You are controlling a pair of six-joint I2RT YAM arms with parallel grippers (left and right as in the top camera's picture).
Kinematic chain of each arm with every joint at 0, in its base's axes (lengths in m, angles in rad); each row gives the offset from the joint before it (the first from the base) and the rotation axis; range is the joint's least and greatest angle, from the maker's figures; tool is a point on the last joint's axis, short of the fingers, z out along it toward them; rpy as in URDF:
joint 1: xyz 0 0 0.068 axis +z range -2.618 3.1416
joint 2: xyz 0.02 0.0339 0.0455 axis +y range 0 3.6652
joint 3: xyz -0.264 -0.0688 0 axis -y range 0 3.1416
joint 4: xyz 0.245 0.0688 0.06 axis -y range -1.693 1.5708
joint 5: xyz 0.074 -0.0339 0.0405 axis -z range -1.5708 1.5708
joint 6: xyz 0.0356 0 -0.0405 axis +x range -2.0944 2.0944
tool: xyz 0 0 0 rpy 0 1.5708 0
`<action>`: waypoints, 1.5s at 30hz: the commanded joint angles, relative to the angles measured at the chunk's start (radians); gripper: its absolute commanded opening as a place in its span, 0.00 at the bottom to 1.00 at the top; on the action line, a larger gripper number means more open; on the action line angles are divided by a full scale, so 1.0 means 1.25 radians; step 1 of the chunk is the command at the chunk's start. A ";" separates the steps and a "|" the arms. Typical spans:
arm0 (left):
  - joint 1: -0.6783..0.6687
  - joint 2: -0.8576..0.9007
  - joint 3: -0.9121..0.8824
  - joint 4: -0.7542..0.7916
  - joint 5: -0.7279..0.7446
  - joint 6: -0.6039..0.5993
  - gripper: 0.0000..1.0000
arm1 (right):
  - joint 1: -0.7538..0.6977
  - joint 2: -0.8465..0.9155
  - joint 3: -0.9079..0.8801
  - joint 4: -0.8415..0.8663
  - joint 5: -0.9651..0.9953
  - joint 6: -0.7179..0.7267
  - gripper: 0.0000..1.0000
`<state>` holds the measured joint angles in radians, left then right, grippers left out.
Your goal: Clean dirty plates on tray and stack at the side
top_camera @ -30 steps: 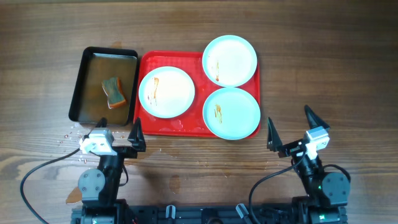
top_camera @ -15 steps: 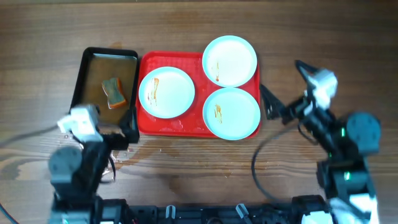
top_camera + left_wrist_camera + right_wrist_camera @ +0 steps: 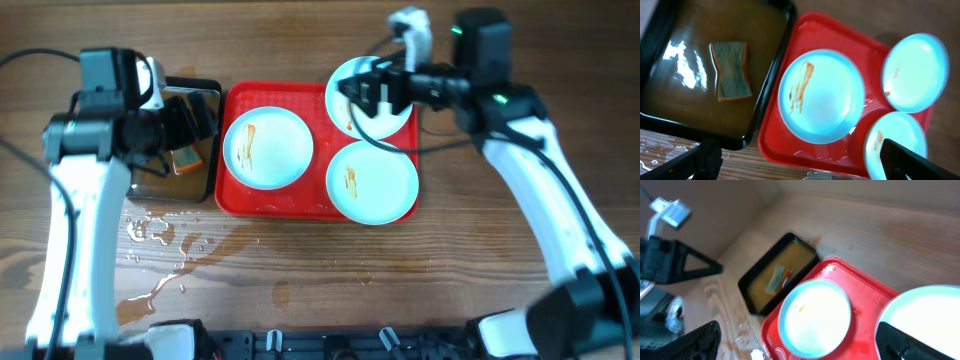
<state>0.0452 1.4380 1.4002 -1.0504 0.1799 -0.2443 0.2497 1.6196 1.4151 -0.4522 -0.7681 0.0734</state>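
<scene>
The middle of the orange-and-green sponge (image 3: 186, 158) (image 3: 731, 70), which lies in the black tray, will be gripped by my left gripper, because the plates need wiping.
Three pale plates lie on the red tray (image 3: 318, 200): a left plate (image 3: 268, 148), a far right plate (image 3: 385, 115) and a near right plate (image 3: 372, 182), each with orange-brown smears. My left gripper (image 3: 195, 125) is open and empty above the right side of the black tray (image 3: 205, 185). My right gripper (image 3: 375, 88) is open and empty above the far right plate, hiding part of it. The left wrist view shows the left plate (image 3: 820, 95) and red tray (image 3: 815, 20) between the open fingers (image 3: 800, 170). The right wrist view shows the same plate (image 3: 815, 317) above its open fingers (image 3: 797, 350).
An orange-and-green sponge (image 3: 185, 160) lies in the black tray's brown water; it also shows in the left wrist view (image 3: 731, 70). Spilled water (image 3: 160, 240) spreads on the wooden table in front of both trays.
Both arms rose from the table's front edge and reached forward: left over the black tray, right over the far right plate. More of the water on the table is now in view.
</scene>
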 commanded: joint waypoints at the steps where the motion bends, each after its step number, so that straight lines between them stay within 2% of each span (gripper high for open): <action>1: 0.005 0.069 0.017 -0.003 -0.028 0.010 1.00 | 0.063 0.128 0.132 -0.112 0.047 -0.044 1.00; 6: 0.005 0.103 0.017 0.012 -0.034 0.010 1.00 | 0.152 0.292 0.257 -0.298 0.228 -0.080 1.00; 11: 0.025 0.103 0.017 0.031 -0.091 -0.009 1.00 | 0.188 0.363 0.254 -0.240 0.241 -0.068 1.00; 13: 0.054 0.103 0.017 0.053 -0.097 -0.042 1.00 | 0.188 0.375 0.246 -0.191 0.241 0.020 1.00; 14: 0.065 0.104 0.017 0.061 -0.100 -0.042 1.00 | 0.188 0.381 0.242 -0.170 0.242 0.027 1.00; 15: 0.074 0.106 0.017 0.066 -0.101 -0.042 1.00 | 0.188 0.387 0.239 -0.157 0.259 0.038 0.92; 16: 0.085 0.110 0.017 0.070 -0.101 -0.042 1.00 | 0.188 0.397 0.237 -0.151 0.317 0.107 0.86; 17: 0.096 0.116 0.017 0.072 -0.101 -0.045 1.00 | 0.189 0.405 0.235 -0.151 0.354 0.139 0.84; 21: 0.129 0.160 0.017 0.068 -0.100 -0.048 1.00 | 0.205 0.451 0.233 -0.167 0.434 0.157 0.71; 27: 0.132 0.208 0.017 0.080 -0.100 -0.047 0.92 | 0.240 0.493 0.233 -0.173 0.511 0.198 0.48; 33: 0.132 0.227 0.017 0.084 -0.101 -0.047 0.91 | 0.262 0.544 0.233 -0.177 0.511 0.237 0.33; 39: 0.132 0.246 0.017 0.091 -0.100 -0.048 0.90 | 0.263 0.557 0.233 -0.230 0.493 0.333 0.24; 43: 0.132 0.259 0.017 0.092 -0.100 -0.048 0.90 | 0.266 0.557 0.233 -0.262 0.475 0.370 0.06; 45: 0.132 0.266 0.015 0.093 -0.100 -0.047 0.89 | 0.266 0.557 0.233 -0.261 0.467 0.372 0.04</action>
<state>0.2058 1.7470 1.4048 -0.9379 0.0647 -0.2955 0.5735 2.2723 1.7195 -0.7620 -0.1761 0.4980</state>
